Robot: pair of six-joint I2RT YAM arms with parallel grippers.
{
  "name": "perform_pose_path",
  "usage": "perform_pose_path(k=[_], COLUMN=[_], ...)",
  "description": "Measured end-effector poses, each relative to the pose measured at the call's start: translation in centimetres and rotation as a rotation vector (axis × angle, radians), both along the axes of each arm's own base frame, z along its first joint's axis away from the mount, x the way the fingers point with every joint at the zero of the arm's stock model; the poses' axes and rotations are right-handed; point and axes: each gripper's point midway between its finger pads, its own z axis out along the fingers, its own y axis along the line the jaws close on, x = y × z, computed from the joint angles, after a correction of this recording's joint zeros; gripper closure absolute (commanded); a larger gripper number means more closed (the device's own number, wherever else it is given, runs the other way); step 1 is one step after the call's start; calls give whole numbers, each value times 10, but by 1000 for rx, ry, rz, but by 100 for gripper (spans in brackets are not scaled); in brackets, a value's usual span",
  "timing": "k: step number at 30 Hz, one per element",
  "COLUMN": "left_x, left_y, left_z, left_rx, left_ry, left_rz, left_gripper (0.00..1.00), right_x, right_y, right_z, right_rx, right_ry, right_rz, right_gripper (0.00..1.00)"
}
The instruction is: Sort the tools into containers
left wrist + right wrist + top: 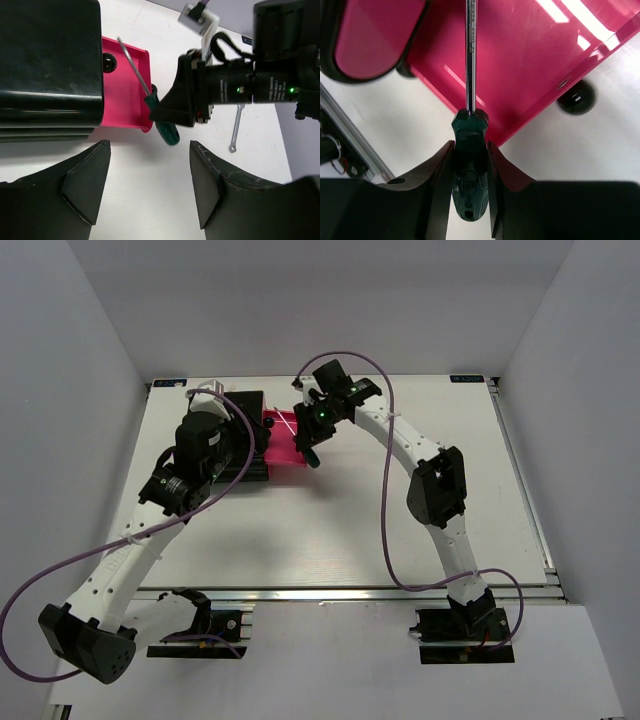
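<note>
I should use my right gripper to let go of the larger screwdriver on the bottom of the open magenta-pink drawer (293,446) (515,46), with its handle near the front. The screwdriver now reaches over that open drawer.
My right gripper (470,150) is shut on the green handle of the larger screwdriver (470,172). Its steel shaft (470,50) reaches over the open magenta-pink drawer (535,60), and the handle sits at the drawer's corner. The left wrist view shows the same screwdriver (165,127), drawer (122,95), right gripper (182,102) and the black cabinet (50,60). My left gripper (147,185) is open and empty above bare table, near the cabinet. The silver wrench (236,127) lies on the table to the right. From above I see the drawer (285,450) and the right gripper (313,445).
The cabinet (240,425) stands at the back left of the white table (330,530). A round black knob (576,97) sits at the drawer's front. White walls close in three sides. The black-handled screwdrivers are out of view.
</note>
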Motion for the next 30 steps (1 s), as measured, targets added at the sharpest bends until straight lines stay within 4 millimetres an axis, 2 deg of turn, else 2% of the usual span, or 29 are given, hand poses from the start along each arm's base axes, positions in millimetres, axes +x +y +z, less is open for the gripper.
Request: perform_pose_path(k=[6,9,13,19,22,25,30], left_x=[2,3,4,4,4,4,4], left_y=[-2,-3,-4,-4,-4,-3,-3], left_z=[-4,-6,-10,-11,-11,-11,-10], left_rx=[4,5,9,10,10,10,9], left_ry=[12,18,27,30,31,31,30], left_rz=[-5,-8,-10,-10,-9,-7,-7], left_gripper=[26,26,26,26,26,26,26], right_x=[38,50,61,73,75,74,62], right_y=[7,9,19,39,46,47,35], right_z=[17,18,18,40,43,29,-20], right_rx=[97,140,207,305,318,303,195], right_ry=[-77,-95,-96,-156,-187,-198,-161], right_rz=[-108,-165,-225,-254,-255,-256,-258], right_gripper=[100,100,100,100,100,100,100])
